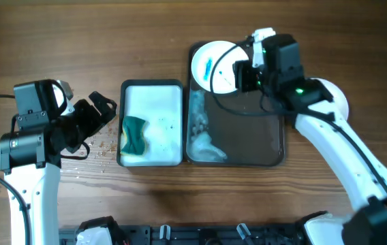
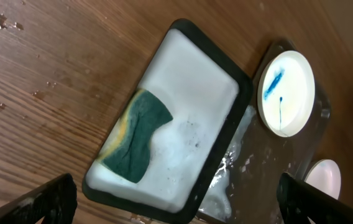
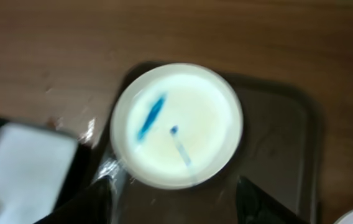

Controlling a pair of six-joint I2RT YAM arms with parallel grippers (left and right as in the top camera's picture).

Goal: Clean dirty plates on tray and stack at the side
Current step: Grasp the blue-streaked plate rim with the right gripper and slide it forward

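The plate needs cleaning, so next my left gripper closes on the middle of the green sponge [image 1: 134, 136] [image 2: 140, 138] lying in the white tray.
One white plate [image 1: 210, 64] with blue smears lies in the far left corner of the dark brown tray [image 1: 261, 136]. It also shows in the left wrist view [image 2: 286, 92] and in the right wrist view [image 3: 176, 124]. My right gripper [image 1: 239, 71] hovers open and empty well above the plate's right side, with its fingers [image 3: 183, 205] spread high over the tray. A second white plate [image 2: 323, 178] lies just beyond the tray's right end, mostly hidden under my right arm [image 1: 331, 95]. My left gripper [image 1: 100, 111] is open and empty, left of the white tray.
A white rectangular tray [image 1: 154, 99] holding foam and a green sponge [image 1: 134, 134] stands left of the brown tray; it also shows in the left wrist view [image 2: 189, 81]. Soap foam [image 1: 204, 143] lies on the brown tray's left side. Drops and crumbs [image 1: 91, 148] dot the table.
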